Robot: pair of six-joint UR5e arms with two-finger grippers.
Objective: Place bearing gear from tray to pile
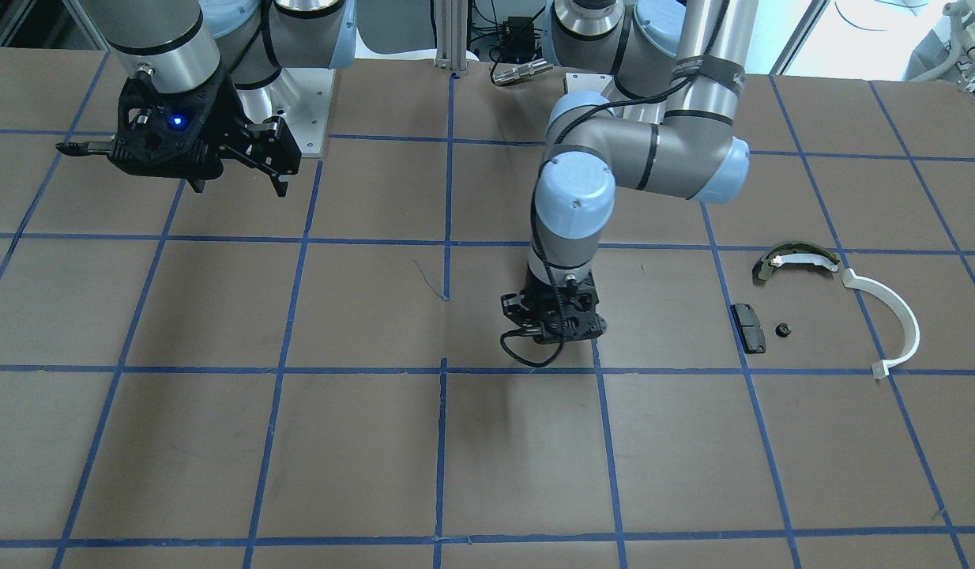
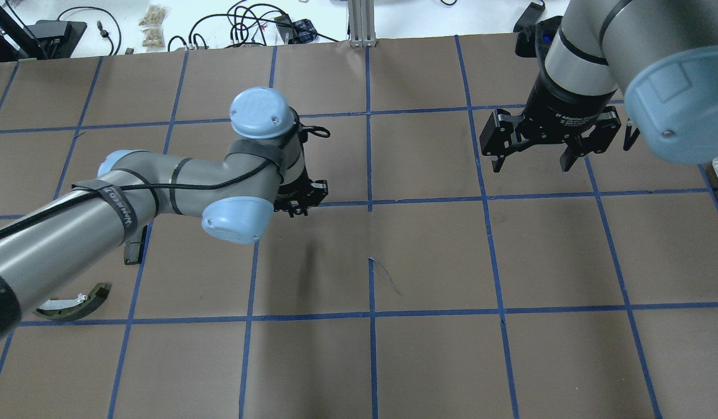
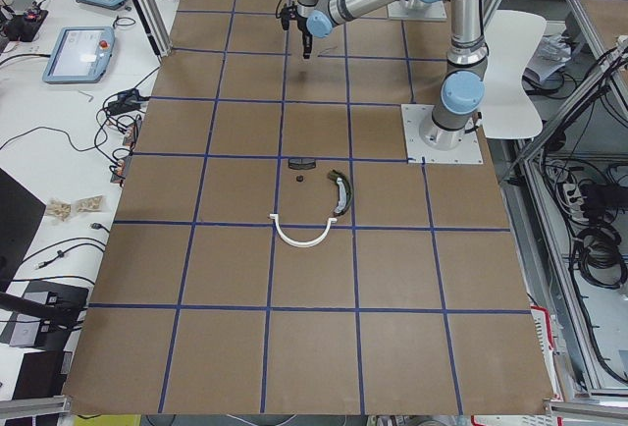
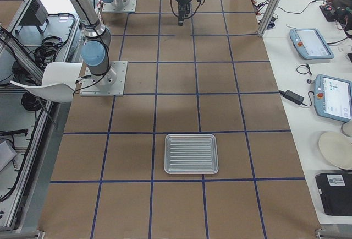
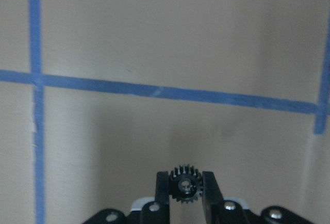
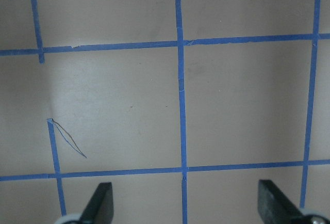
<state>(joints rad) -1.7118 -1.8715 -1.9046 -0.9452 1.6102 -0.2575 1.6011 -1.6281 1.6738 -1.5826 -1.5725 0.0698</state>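
My left gripper will release the bearing gear next to the small black part [image 1: 799,332], on the side that faces the white arc. The gear is now held above the brown table.
My left gripper [image 5: 185,178] is shut on a small black toothed bearing gear [image 5: 185,185] and holds it above the brown table, over a blue tape line. From the front it [image 1: 553,322] hangs at mid-table, well to the side of the pile: an olive-green shoe [image 1: 796,258], a white arc [image 1: 892,316], a black pad [image 1: 748,327] and a small black part [image 1: 782,329]. My right gripper [image 2: 532,164] is open and empty, raised over its own side. The metal tray [image 4: 191,153] shows whole only in the exterior right view and looks empty.
Blue tape lines grid the brown table [image 1: 219,442]. The shoe [image 2: 74,302] and the pad [image 2: 134,249] show partly under my left arm in the overhead view. Cables and small items lie past the far edge [image 2: 231,23].
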